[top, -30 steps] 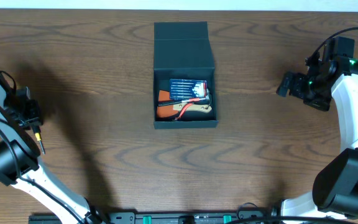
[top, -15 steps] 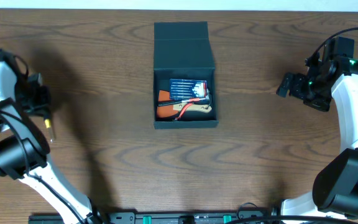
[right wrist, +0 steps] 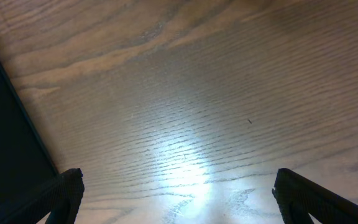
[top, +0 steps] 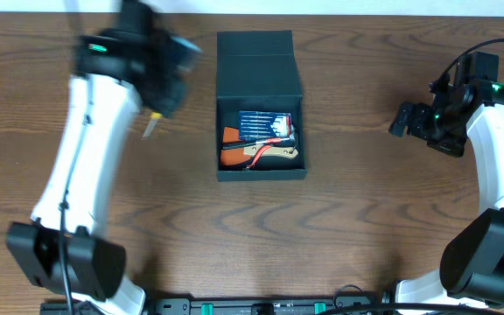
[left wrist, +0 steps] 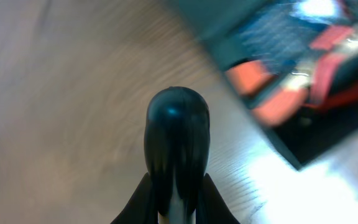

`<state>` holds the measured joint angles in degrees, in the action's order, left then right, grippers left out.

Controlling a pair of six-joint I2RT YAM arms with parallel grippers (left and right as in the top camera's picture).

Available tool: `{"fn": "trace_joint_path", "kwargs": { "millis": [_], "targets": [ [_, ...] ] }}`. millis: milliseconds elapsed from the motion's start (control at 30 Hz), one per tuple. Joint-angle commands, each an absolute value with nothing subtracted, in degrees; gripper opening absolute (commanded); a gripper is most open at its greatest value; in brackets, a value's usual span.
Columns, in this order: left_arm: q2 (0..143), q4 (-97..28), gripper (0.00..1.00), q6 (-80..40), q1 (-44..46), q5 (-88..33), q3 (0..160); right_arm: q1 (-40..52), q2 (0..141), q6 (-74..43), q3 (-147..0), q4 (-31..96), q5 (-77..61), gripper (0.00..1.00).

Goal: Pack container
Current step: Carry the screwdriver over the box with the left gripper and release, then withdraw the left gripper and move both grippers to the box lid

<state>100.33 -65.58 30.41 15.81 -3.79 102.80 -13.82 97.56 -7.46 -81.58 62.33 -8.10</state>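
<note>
Next, my left gripper puts the black-handled tool, now held just beside the container, down in the container [top: 263, 110] along the edge of the blue pack on its lid side.
The container [top: 261, 174] is a dark teal-black box at the table's middle, its flap lid [top: 259, 59] open toward the back. Inside lie a blue pack [top: 265, 123] and orange and red tools [top: 250, 154]. My left gripper [top: 161, 98] is blurred in the overhead view, just left of the container, and shut on a black-handled screwdriver [left wrist: 176, 140] with a yellow collar and a metal tip [top: 150, 126]. In the left wrist view the container [left wrist: 281, 144] is at the upper right. My right gripper [top: 403, 118] is open and empty, well to the right of the container, over bare wood [right wrist: 179, 200].
The table is dark wood. A dark edge [right wrist: 5, 137] shows at the left of the right wrist view. The arms' bases and a black rail [top: 252, 306] sit at the front edge.
My left arm has swung fast from the table's far left up to the container's left side, carrying the tool. The right arm has not moved.
</note>
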Motion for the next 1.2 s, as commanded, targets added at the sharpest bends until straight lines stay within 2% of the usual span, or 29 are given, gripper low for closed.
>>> {"fn": "trace_joint_path", "kwargs": {
  "millis": [0,133,267,433,667,933,1000,1033,1067,1100,1167],
  "targets": [
    [101.1,-65.9,0.06,46.3,25.0,0.6,102.9,-14.2,97.8,-8.2,-81.6,62.3,-8.4,0.99],
    [105.1,-63.7,0.06,60.5,33.8,0.7,102.3,-14.2,97.8,-8.1,-81.6,62.1,-8.4,0.99],
    [110.4,-60.6,0.06,68.7,37.8,1.5,102.3,-14.2,97.8,-8.1,-81.6,62.0,-8.4,0.99],
    [117.0,-55.9,0.06,71.2,38.9,8.7,102.3,-14.2,97.8,-8.1,-81.6,62.0,-8.4,0.99],
    [123.1,-48.5,0.06,72.6,37.3,8.9,102.3,-14.2,97.8,-8.1,-81.6,61.9,-8.4,0.99],
    [124.0,-47.3,0.07,71.7,36.7,8.9,102.3,-14.2,97.8,-8.1,-81.6,61.7,-8.4,0.99],
    [124.0,-46.9,0.17,68.8,36.7,8.9,102.3,-14.2,97.8,-8.1,-81.6,61.2,-8.4,0.99],
    [123.9,-46.8,0.28,67.4,36.7,8.9,102.3,-14.2,97.8,-8.1,-81.6,61.1,-8.4,0.99],
    [123.7,-46.8,0.44,65.3,36.7,8.9,102.3,-14.2,97.8,-8.1,-81.6,60.9,-8.4,0.99],
    [123.5,-46.8,0.54,63.9,36.7,8.9,102.3,-14.2,97.8,-8.1,-81.6,60.9,-8.4,0.99],
    [122.5,-46.8,0.57,60.4,36.7,8.9,102.3,-14.2,97.8,-8.1,-81.6,60.8,-8.4,0.99]
  ]
}}
